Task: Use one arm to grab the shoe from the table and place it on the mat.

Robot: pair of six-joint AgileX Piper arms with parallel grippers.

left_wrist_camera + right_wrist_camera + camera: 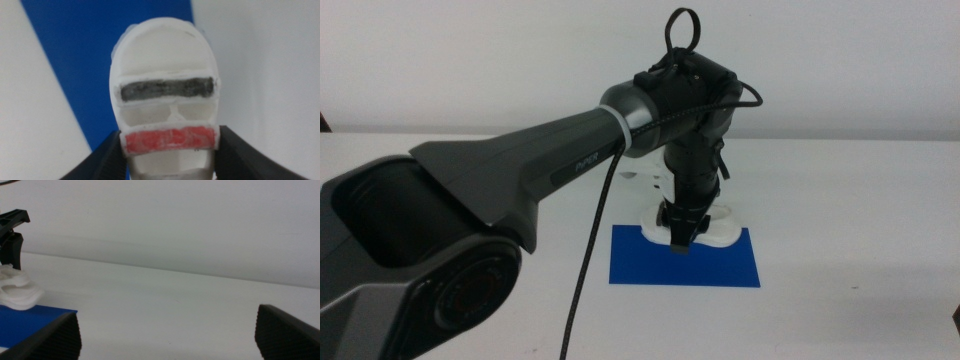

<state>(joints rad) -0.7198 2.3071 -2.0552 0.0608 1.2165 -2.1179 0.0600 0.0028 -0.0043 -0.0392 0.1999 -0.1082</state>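
Note:
I will let go of the white shoe with my left gripper on the far half of the blue mat (672, 240) (150, 100), just inside the mat's far edge. The shoe is now still held above the mat and needs to be lowered first.
The white shoe (718, 226), with one dark strap and one red strap showing, is held above the blue mat (720, 265). The left arm comes in from the left and points down, and my left gripper (682, 240) is shut on the shoe. In the left wrist view the shoe (165, 75) sits between the two dark jaws at the red strap, with the mat (95, 55) beneath it. The sole does not touch the mat. My right gripper (167, 330) is open, high over the table to the right of the mat, and holds nothing.
The white table (860, 200) spreads around the mat on every side. The right wrist view shows the shoe (17, 292), the mat's corner (30, 322) and the left gripper (12, 235). A pale wall stands behind the table.

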